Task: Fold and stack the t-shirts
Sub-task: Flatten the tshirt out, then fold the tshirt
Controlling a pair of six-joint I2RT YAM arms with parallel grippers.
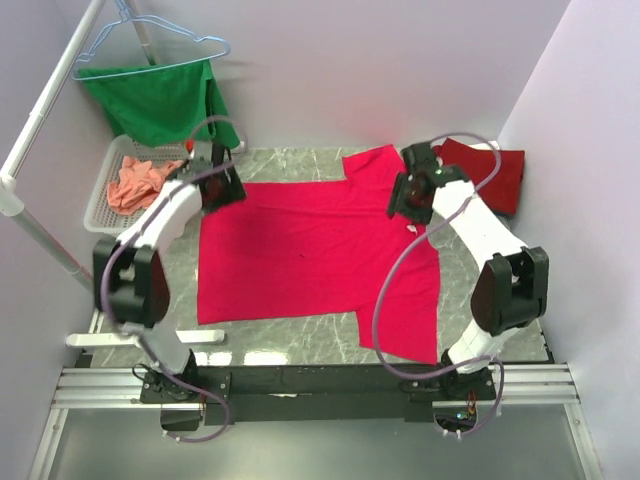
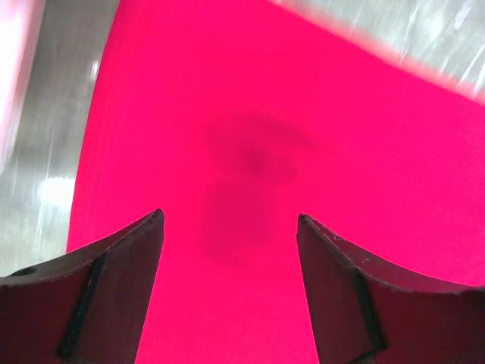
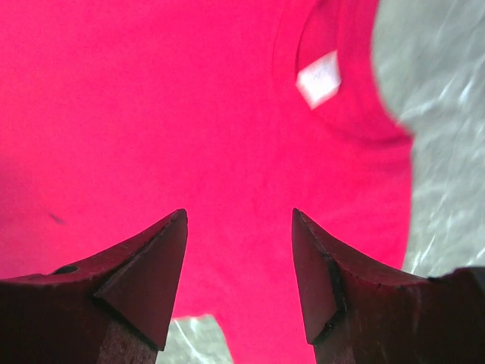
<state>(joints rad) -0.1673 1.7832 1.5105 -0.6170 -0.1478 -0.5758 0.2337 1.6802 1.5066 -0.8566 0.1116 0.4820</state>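
The near bottom corner (image 1: 201, 320) of the pinkish-red t-shirt, toward the front of the table and away from the collar, is the next thing for my left gripper to grab.
A bright pinkish-red t-shirt (image 1: 300, 250) lies spread flat on the marble table, sleeves toward the right. My left gripper (image 1: 222, 188) hovers over its far left corner, open and empty, and the left wrist view shows plain red cloth (image 2: 250, 152) between the fingers (image 2: 229, 216). My right gripper (image 1: 408, 196) hangs open over the collar end with nothing held (image 3: 239, 212); the neck opening with its white label (image 3: 318, 78) lies just beyond. A dark red t-shirt (image 1: 492, 172) sits folded at the back right. A salmon-orange t-shirt (image 1: 135, 182) lies crumpled in a basket.
The white basket (image 1: 100, 205) stands at the back left beside a slanted white pole (image 1: 40, 110). A green cloth (image 1: 160, 100) hangs from a blue hanger above it. Walls close in the left, back and right sides. Bare marble (image 1: 290, 340) shows along the front.
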